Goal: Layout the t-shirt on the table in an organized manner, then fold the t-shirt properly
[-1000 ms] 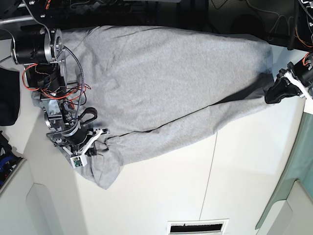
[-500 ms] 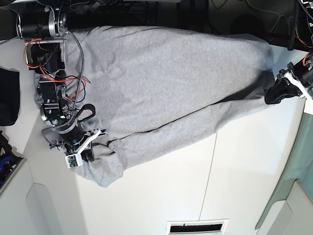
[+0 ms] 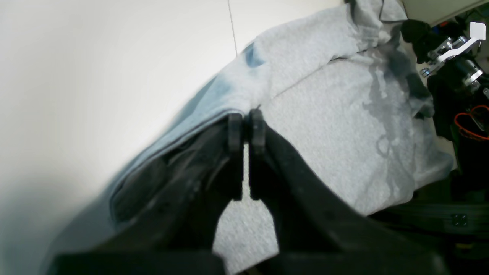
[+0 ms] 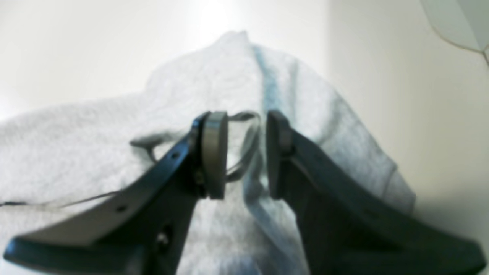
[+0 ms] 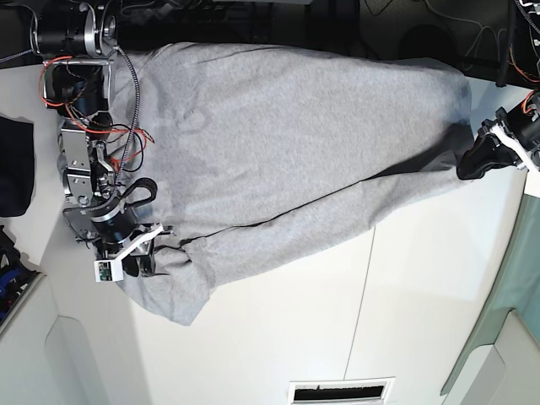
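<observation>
The t-shirt's trim bends into a loop at my right gripper, so next my right gripper grips further into the folded flap (image 4: 245,82) and lays the t-shirt's edge straight.
The grey t-shirt (image 5: 278,135) lies spread across the far part of the white table (image 5: 278,337), with one long edge folded over along its near side. My left gripper (image 5: 471,165) is at the shirt's right corner. In the left wrist view it (image 3: 246,124) is shut on the shirt's edge (image 3: 305,126). My right gripper (image 5: 142,257) is at the shirt's left end by the sleeve. In the right wrist view it (image 4: 244,152) is partly open, with a loop of the shirt's trim (image 4: 248,141) between the jaws. No lettering shows.
A dark navy cloth bundle (image 5: 13,164) lies at the left edge. A thin seam (image 5: 363,304) runs across the table. A slotted vent (image 5: 342,391) sits at the near edge. The table's right edge (image 5: 506,287) drops off beside my left gripper.
My right arm has swung toward the left of the base view, and its gripper has slid left along the shirt's edge. The left gripper and its corner have not moved.
</observation>
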Motion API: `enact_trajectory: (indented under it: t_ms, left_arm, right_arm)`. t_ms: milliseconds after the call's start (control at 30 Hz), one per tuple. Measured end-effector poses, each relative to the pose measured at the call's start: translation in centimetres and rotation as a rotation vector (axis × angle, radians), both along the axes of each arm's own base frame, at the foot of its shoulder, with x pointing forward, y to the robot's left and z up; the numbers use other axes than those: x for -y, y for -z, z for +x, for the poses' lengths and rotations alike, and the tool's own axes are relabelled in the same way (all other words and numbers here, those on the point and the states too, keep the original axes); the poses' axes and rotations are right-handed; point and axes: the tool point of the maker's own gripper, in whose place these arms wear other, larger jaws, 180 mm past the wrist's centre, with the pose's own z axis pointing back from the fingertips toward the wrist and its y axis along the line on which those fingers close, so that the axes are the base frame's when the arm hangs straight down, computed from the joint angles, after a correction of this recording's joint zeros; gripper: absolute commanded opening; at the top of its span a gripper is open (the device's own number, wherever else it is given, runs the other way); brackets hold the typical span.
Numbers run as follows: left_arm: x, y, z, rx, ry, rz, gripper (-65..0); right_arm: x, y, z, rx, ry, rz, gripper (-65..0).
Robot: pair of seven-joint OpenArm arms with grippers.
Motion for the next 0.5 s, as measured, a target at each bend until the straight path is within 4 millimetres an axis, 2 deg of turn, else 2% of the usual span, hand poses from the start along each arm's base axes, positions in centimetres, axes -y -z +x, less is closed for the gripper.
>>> enact_trajectory:
  t_ms: [167,400,500]
  left_arm:
    - [0.0,0.0,0.0,0.000,0.000,0.000,-65.0]
    - [0.0,0.0,0.0,0.000,0.000,0.000,-65.0]
    - [0.0,0.0,0.0,0.000,0.000,0.000,-65.0]
  right_arm:
    - [0.0,-0.1,0.1,0.001,0.000,0.000,-46.7]
    - [0.1,-2.5,2.6,0.050,0.004,0.005,-46.7]
    - [0.2,-1.6,2.9,0.016,0.012,0.009,-46.7]
